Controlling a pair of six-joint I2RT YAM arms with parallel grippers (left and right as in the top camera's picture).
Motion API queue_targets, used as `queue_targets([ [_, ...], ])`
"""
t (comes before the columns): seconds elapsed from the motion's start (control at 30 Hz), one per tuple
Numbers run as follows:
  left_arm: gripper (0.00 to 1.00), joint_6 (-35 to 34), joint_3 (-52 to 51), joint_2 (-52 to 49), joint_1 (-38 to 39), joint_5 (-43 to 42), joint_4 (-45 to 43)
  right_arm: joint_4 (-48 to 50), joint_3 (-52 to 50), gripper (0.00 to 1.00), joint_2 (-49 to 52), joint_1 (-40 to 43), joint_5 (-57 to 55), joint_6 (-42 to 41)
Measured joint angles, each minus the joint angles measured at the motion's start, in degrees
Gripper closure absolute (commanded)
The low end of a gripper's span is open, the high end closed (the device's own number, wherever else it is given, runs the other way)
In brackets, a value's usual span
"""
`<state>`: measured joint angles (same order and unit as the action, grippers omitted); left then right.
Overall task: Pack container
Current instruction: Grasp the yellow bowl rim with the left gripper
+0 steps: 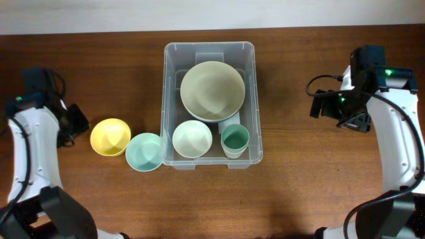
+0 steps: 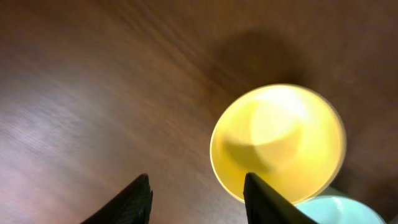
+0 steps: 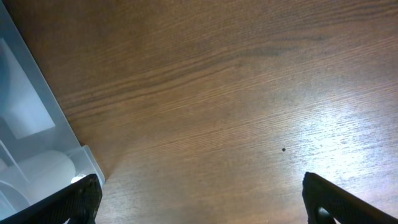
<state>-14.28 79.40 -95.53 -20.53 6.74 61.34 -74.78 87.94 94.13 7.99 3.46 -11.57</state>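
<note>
The yellow bowl's rim (image 1: pixel 92 141) (image 2: pixel 216 171), on the side facing away from the mint bowl, is the next spot for my left gripper to go to and close on.
The clear plastic container (image 1: pixel 252 99) stands mid-table. Inside it are a large beige bowl (image 1: pixel 212 89), a small pale green bowl (image 1: pixel 192 139) and a green cup (image 1: pixel 235 139). A yellow bowl (image 1: pixel 110 137) and a mint bowl (image 1: pixel 144 151) sit on the table left of the container. My left gripper (image 1: pixel 74 123) is open and empty, just left of the yellow bowl (image 2: pixel 278 142); the mint bowl's rim (image 2: pixel 333 210) peeks in at the lower right of the left wrist view. My right gripper (image 1: pixel 329 106) is open and empty over bare table, right of the container's corner (image 3: pixel 28 124).
The wooden table (image 1: pixel 299 192) runs to a pale wall strip at the back. Both arms' bases rise from the front corners. Cables hang by the right wrist (image 1: pixel 319 83).
</note>
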Motion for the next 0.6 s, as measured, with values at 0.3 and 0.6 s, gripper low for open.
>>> queue_targets([
  [0.3,0.47,0.20,-9.35,-4.44,0.33,-0.85,-9.40,-0.15,0.00,0.01,0.02,0.00,0.02,-0.02],
  [0.6,0.53,0.20,-9.88,-12.85,0.33,-1.03,-11.85,-0.15,0.00,0.01,0.02,0.00,0.00,0.00],
])
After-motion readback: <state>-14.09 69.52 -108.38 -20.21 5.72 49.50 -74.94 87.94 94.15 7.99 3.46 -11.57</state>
